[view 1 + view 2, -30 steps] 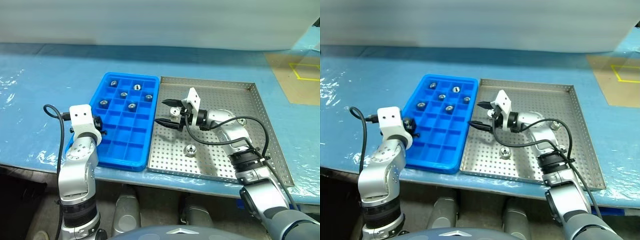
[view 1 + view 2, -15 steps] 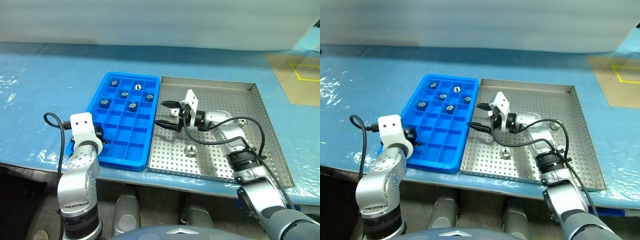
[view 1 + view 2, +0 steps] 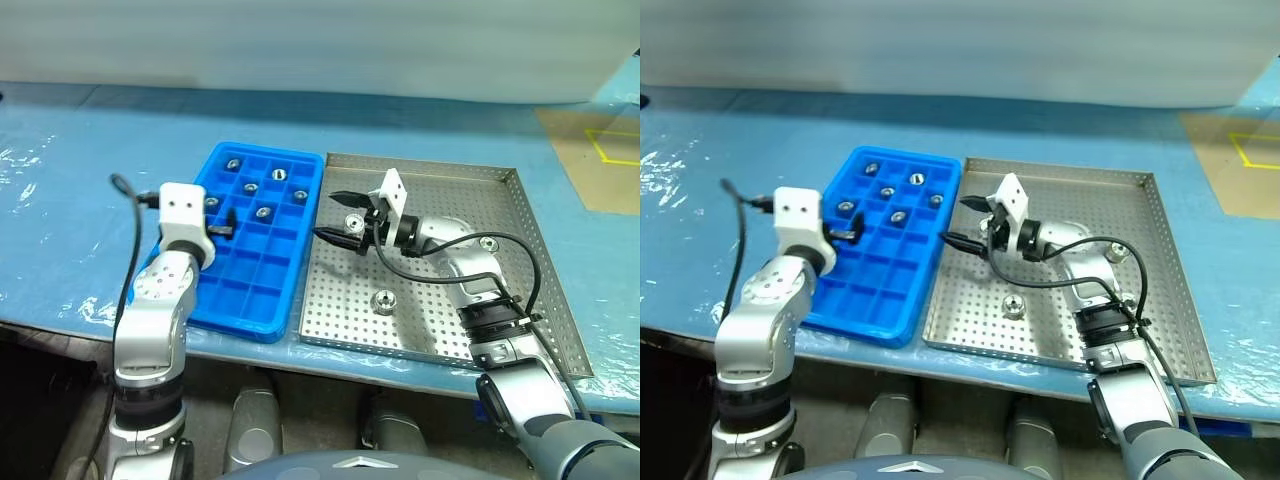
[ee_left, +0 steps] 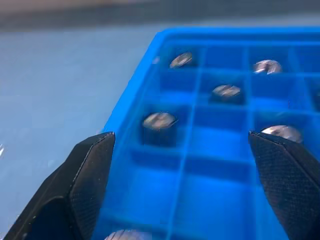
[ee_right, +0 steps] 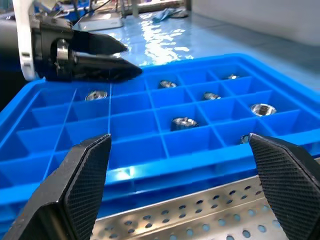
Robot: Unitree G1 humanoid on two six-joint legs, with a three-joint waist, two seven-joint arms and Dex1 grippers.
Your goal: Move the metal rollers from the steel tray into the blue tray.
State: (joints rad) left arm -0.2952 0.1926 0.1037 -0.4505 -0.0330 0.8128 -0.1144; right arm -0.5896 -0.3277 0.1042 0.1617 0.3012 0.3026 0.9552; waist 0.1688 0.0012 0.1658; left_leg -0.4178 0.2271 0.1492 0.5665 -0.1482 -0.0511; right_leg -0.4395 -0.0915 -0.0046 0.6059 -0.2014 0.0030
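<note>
The rim of the metal roller [image 3: 354,223] in the steel tray, which shows between the open fingers of my right gripper, will be gripped by my left gripper.
The blue tray [image 3: 255,272] holds several metal rollers [image 3: 264,212] in its far compartments. My left gripper [image 3: 224,226] hovers open over the tray's left side. In the left wrist view its fingers [image 4: 90,170] stand wide apart with nothing between them, and the rim of one roller [image 4: 122,234] shows just below. The steel tray [image 3: 440,190] lies to the right, with one roller [image 3: 382,300] on its perforated floor and another [image 3: 487,243] beside my right forearm. My right gripper [image 3: 329,216] stands open and empty at the steel tray's left edge, pointing at the blue tray.
Both trays sit side by side on a blue sheet [image 3: 80,200] covering the table. A tan patch with yellow tape [image 3: 600,150] lies at the far right. The table's front edge [image 3: 60,318] runs close to the trays.
My left gripper has risen and swung in over the blue tray's left compartments, and it has gone from shut to open. The right gripper has stayed open in about the same place.
</note>
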